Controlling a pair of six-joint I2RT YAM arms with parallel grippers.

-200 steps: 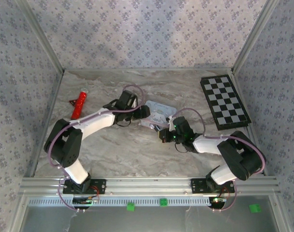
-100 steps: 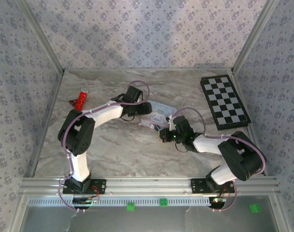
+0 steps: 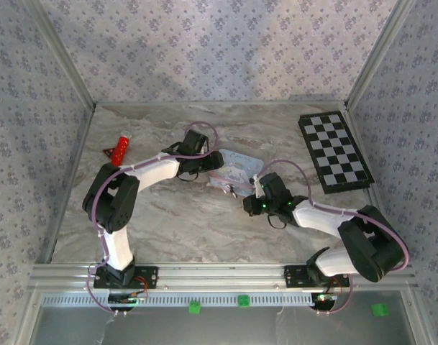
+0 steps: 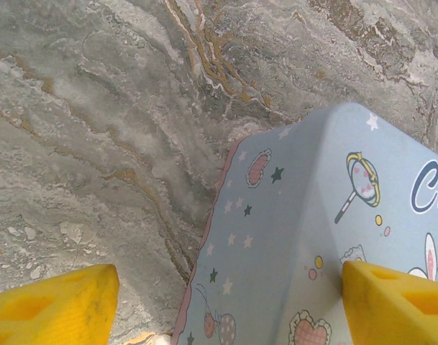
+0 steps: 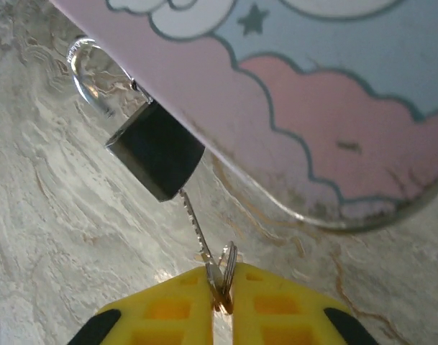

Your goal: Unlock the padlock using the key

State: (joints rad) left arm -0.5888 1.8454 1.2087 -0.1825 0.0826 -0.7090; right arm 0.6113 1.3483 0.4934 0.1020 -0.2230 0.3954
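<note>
The padlock's open shackle still hooks the tin's latch, so next I release the key with my right gripper and take the padlock's body [image 5: 158, 149] to unhook it.
The small black padlock [image 5: 155, 158] hangs at the near edge of the pale blue cartoon tin [image 5: 334, 65], its shiny shackle [image 5: 89, 68] against the tin's pink rim. The key [image 5: 193, 223] points up at the padlock's underside, with its tip at the keyhole. My right gripper [image 5: 220, 287] is shut on the key's head and its ring. From above, the padlock [image 3: 233, 189] lies between the tin [image 3: 236, 167] and my right gripper [image 3: 249, 205]. My left gripper [image 4: 229, 305] is open astride the tin's left corner: one finger over the table, the other over the lid.
A black and white chessboard [image 3: 336, 152] lies at the back right. A red object [image 3: 119, 149] rests near the left wall. Patterned walls with metal rails close in the marble table [image 3: 183, 223] on three sides.
My left arm has lowered its gripper a little at the tin's left end. My right gripper has drawn back a little toward the lower right, away from the tin.
</note>
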